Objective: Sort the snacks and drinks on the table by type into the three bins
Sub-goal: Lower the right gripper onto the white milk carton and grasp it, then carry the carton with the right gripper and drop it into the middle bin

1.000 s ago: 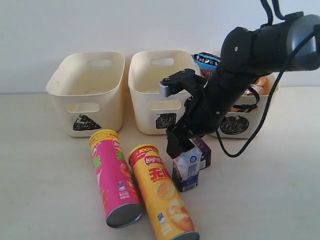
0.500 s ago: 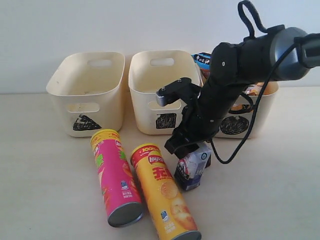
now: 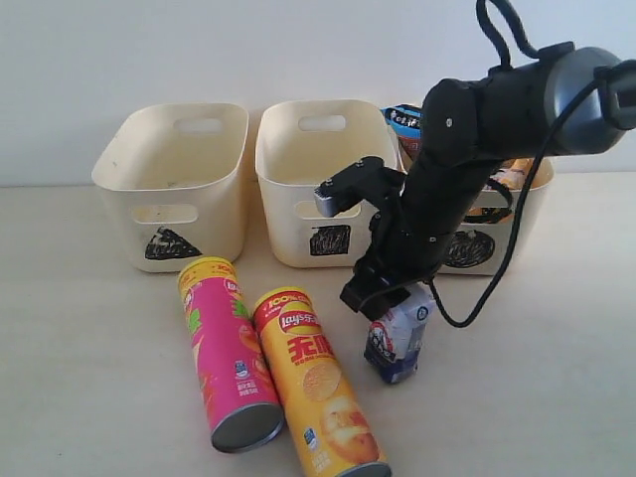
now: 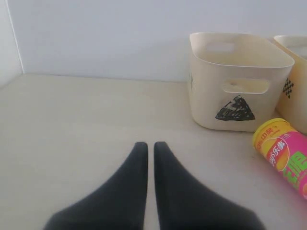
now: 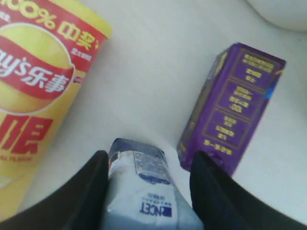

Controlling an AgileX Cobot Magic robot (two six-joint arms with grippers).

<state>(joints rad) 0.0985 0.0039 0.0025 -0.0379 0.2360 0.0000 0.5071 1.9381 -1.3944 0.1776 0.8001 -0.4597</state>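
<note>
The white carton, now tilted just above the table, will drop from my right gripper inside the square bin [image 3: 334,186], between triangle and circle bins.
My right gripper [image 3: 384,302] is shut on the white carton with blue print [image 3: 398,340], which tilts just above the table [image 3: 89,378]. In the right wrist view the white carton [image 5: 144,191] sits between the fingers, with the dark purple carton [image 5: 232,108] lying just beyond it and the orange-yellow tube [image 5: 38,86] to one side. The pink tube [image 3: 224,353] and the orange-yellow tube [image 3: 318,383] lie side by side in front of the bins. My left gripper [image 4: 150,144] is shut and empty, over bare table.
Three cream bins stand in a row at the back: triangle bin [image 3: 174,189], square bin [image 3: 318,179], circle bin [image 3: 497,243]. The circle bin holds the blue foil bag [image 3: 407,121] and the orange bag [image 3: 517,171]. My right arm hides the purple carton in the exterior view.
My right gripper has carried the white carton to the right, away from the orange-yellow tube, and the carton now tilts. The purple carton has gone out of sight behind the arm in the exterior view.
</note>
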